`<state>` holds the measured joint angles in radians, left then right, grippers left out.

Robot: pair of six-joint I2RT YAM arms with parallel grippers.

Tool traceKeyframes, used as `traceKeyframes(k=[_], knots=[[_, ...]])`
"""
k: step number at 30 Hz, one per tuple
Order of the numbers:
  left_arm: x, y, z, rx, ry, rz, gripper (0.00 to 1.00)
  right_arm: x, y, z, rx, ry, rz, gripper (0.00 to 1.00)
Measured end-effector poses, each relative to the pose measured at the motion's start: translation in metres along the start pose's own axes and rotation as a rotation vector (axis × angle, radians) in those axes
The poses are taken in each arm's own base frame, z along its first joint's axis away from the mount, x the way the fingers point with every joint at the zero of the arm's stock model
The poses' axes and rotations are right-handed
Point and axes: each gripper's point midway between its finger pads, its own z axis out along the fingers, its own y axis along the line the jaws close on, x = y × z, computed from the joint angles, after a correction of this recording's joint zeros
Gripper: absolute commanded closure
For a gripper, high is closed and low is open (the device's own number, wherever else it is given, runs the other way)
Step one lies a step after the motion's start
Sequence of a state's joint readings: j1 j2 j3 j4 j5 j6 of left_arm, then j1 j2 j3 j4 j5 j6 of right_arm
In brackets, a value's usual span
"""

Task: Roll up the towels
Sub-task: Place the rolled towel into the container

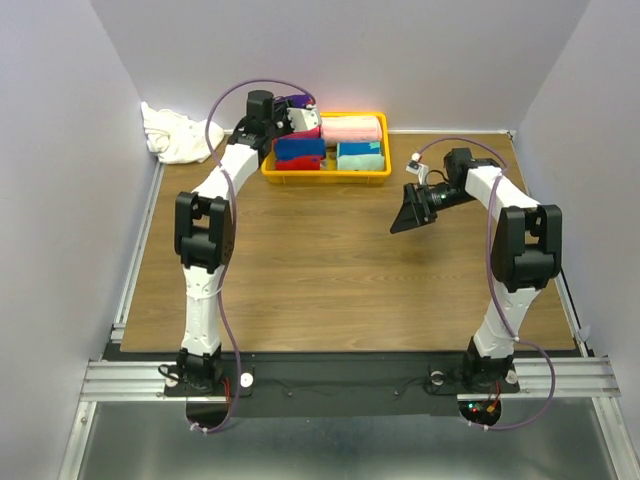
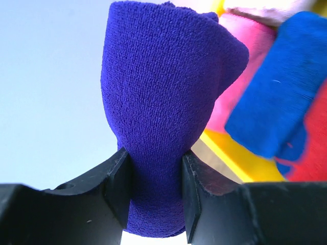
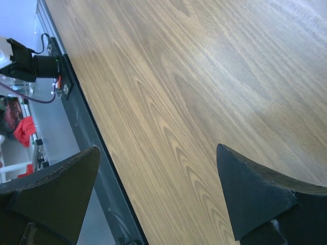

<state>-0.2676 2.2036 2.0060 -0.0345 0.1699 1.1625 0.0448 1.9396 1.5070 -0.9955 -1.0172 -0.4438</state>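
Observation:
Next, I let go of the purple towel with my left gripper in the yellow basket's back corner (image 1: pixel 305 127) (image 2: pixel 239 76), next to the big pale pink roll.
The deep purple towel (image 2: pixel 163 102) is rolled into a thick bundle, and my left gripper (image 2: pixel 155 189) is shut on it, both black fingers pressing its sides. From above, that gripper (image 1: pixel 290 118) hangs over the back left corner of the yellow basket (image 1: pixel 325 173), with a bit of the purple towel (image 1: pixel 297 101) showing behind it. The white towel (image 1: pixel 178 135) lies crumpled at the table's back left corner, unrolled. My right gripper (image 1: pixel 408 215) hovers open over the right half of the table; in its wrist view the right gripper (image 3: pixel 156 168) has only bare wood between its fingers.
The yellow basket holds rolled towels: pink (image 1: pixel 352 128), red (image 1: pixel 300 163), blue (image 1: pixel 298 148) and teal (image 1: pixel 360 155). In the left wrist view, the pink roll (image 2: pixel 225 97), the blue roll (image 2: pixel 278 102) and the basket rim (image 2: pixel 240 158) lie just right of the purple towel. White walls enclose the wooden table (image 1: pixel 320 260).

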Motion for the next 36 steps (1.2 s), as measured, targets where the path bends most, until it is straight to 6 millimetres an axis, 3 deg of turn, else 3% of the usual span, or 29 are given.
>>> traceKeyframes(k=[8, 12, 23, 29, 35, 36], knots=[[0.022, -0.041, 0.065, -0.002, -0.082, 0.071, 1.0, 0.019, -0.004, 0.007, -0.025, 0.029, 0.038, 0.0], [0.024, -0.057, 0.081, 0.014, -0.115, 0.089, 1.0, 0.033, -0.008, 0.011, -0.036, 0.053, 0.075, 0.0], [0.024, -0.058, 0.09, 0.006, -0.133, 0.153, 0.93, 0.04, -0.014, 0.016, -0.045, 0.069, 0.089, 0.0], [0.028, -0.069, 0.09, 0.045, -0.126, 0.161, 0.88, 0.04, -0.014, 0.016, -0.046, 0.069, 0.087, 0.0], [0.031, -0.078, 0.09, 0.082, -0.117, 0.164, 0.71, 0.04, -0.014, 0.016, -0.046, 0.069, 0.087, 0.0], [0.031, -0.078, 0.09, 0.086, -0.116, 0.164, 0.63, 0.04, -0.014, 0.016, -0.046, 0.069, 0.087, 0.0]])
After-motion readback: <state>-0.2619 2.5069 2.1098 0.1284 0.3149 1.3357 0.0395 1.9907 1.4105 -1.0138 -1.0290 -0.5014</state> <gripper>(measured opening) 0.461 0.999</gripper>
